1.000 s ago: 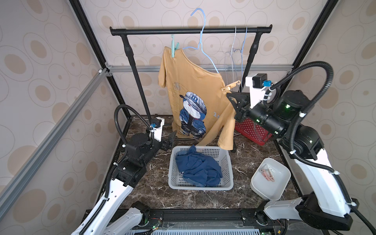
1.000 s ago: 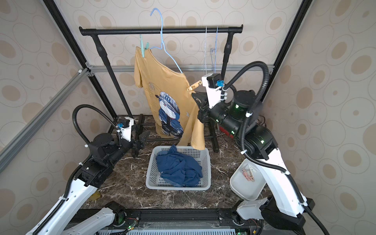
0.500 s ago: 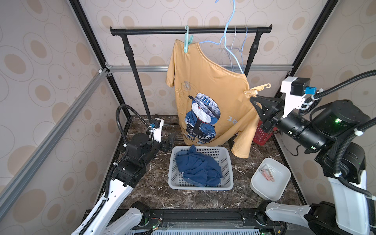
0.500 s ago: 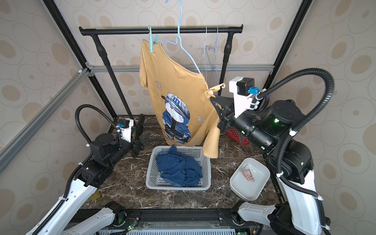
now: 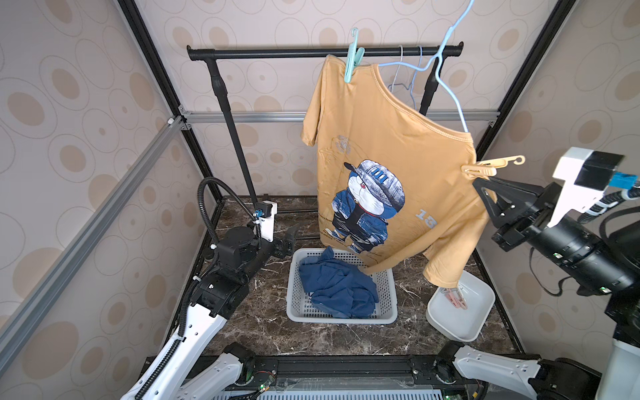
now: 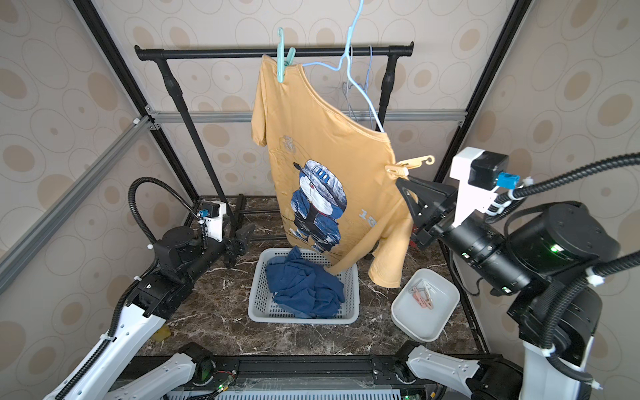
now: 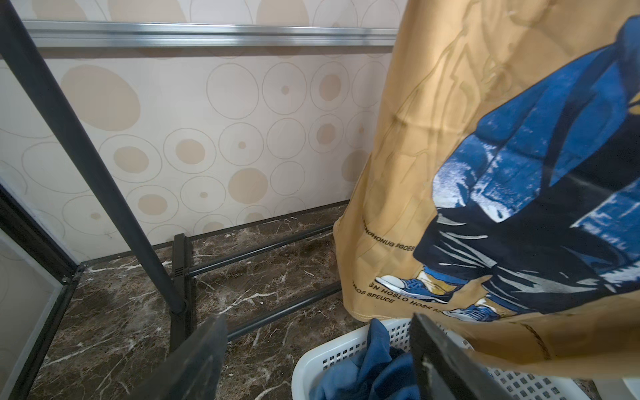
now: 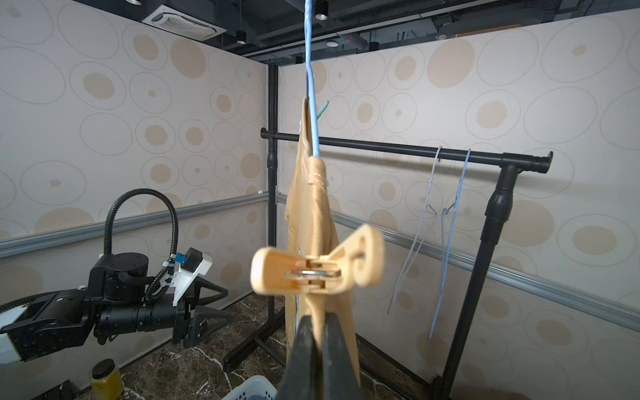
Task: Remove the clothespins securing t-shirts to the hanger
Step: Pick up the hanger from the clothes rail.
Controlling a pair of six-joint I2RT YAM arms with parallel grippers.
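Note:
My left gripper needs to close on the neck (image 5: 441, 49) of the light blue hanger just below its hook, in between the teal clothespin and the yellow one.
A mustard-yellow t-shirt (image 5: 381, 145) (image 6: 311, 138) hangs tilted on a light blue hanger (image 5: 446, 69) (image 6: 360, 83) whose hook runs out of the top of both top views, off the rail. A teal clothespin (image 5: 352, 59) (image 6: 284, 59) clips the upper shoulder. On the lower shoulder sits a yellow clothespin (image 5: 491, 166) (image 6: 408, 165) (image 8: 311, 266). Just below it my right gripper (image 5: 479, 183) (image 6: 401, 183) (image 8: 320, 322) is shut on the shirt's fabric. My left gripper (image 5: 289, 239) (image 6: 242, 235) (image 7: 315, 318) stands open and empty, low by the basket's back left corner.
A white basket (image 5: 343, 320) (image 6: 304, 318) holds a crumpled blue t-shirt (image 5: 336, 284) (image 6: 301, 284). A white bin (image 5: 460, 325) at the right holds pinkish clothespins (image 5: 455, 298) (image 6: 422, 292). Bare hangers (image 5: 405, 79) hang on the black rail (image 5: 277, 52). A yellow bottle (image 8: 105, 379) stands front left.
My right arm has drawn back to the right, carrying the yellow shirt and its hanger right and higher. The left arm has stayed put.

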